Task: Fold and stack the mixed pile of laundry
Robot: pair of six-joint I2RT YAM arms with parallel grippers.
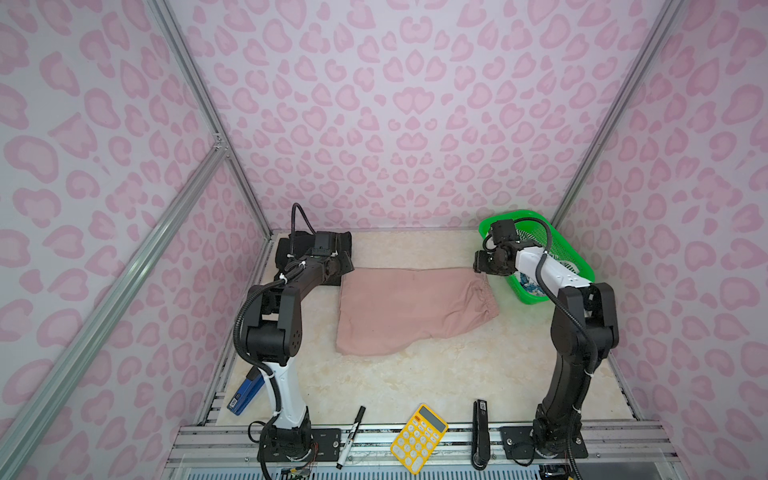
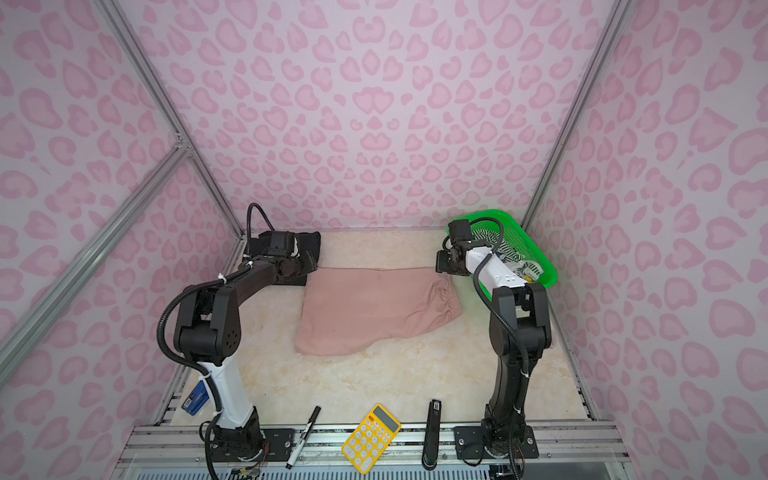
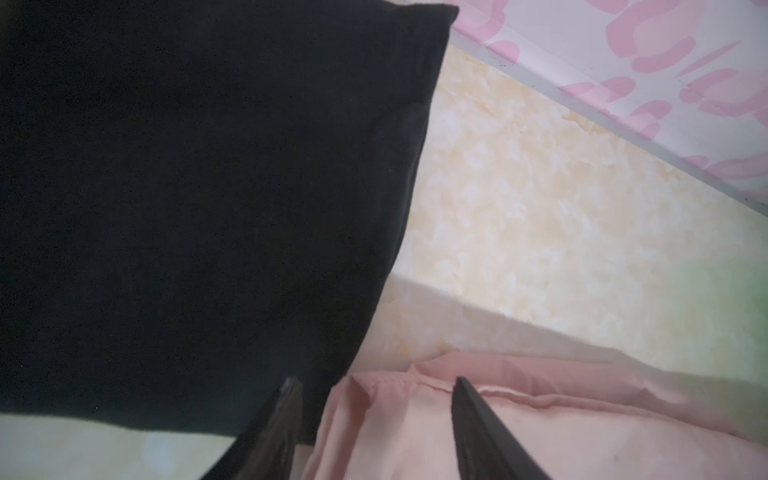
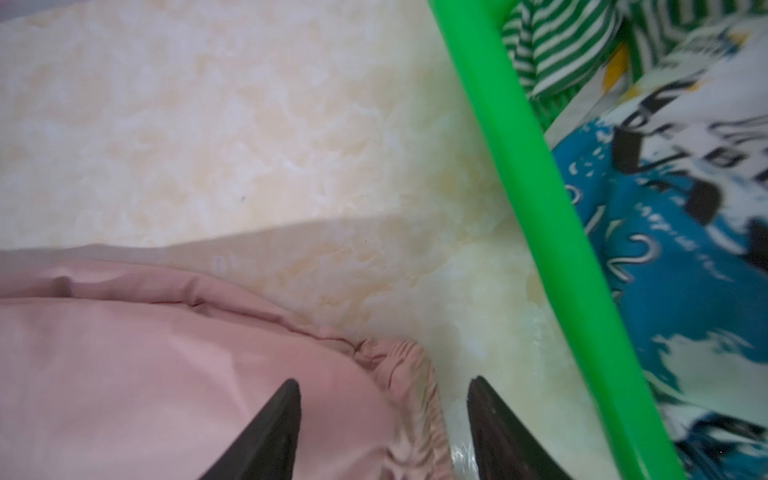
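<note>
Next, my right gripper grabs the waistband's front end (image 1: 492,313) and lifts it while my left gripper holds the shorts' middle, because the gathered waistband lies crumpled and at an angle.
Dusty-pink shorts (image 1: 411,311) (image 2: 374,307) lie folded flat mid-table. A folded black garment (image 1: 347,243) (image 3: 208,208) sits at the back left, touching the shorts' corner. My left gripper (image 3: 376,380) (image 1: 347,266) stands open over the shorts' back left corner (image 3: 374,415), holding nothing. My right gripper (image 4: 383,381) (image 1: 478,264) stands open over the gathered elastic waistband (image 4: 407,374) at the back right corner. A striped piece (image 4: 552,41) (image 2: 486,239) and a blue-white printed piece (image 4: 665,249) lie in the green basket (image 4: 540,166) (image 1: 528,297).
Along the table's front edge lie a black marker (image 1: 351,436), a yellow calculator (image 1: 417,438) and a black stapler (image 1: 481,432). A blue stapler (image 1: 245,395) rests by the left arm's base. Pink patterned walls enclose three sides.
</note>
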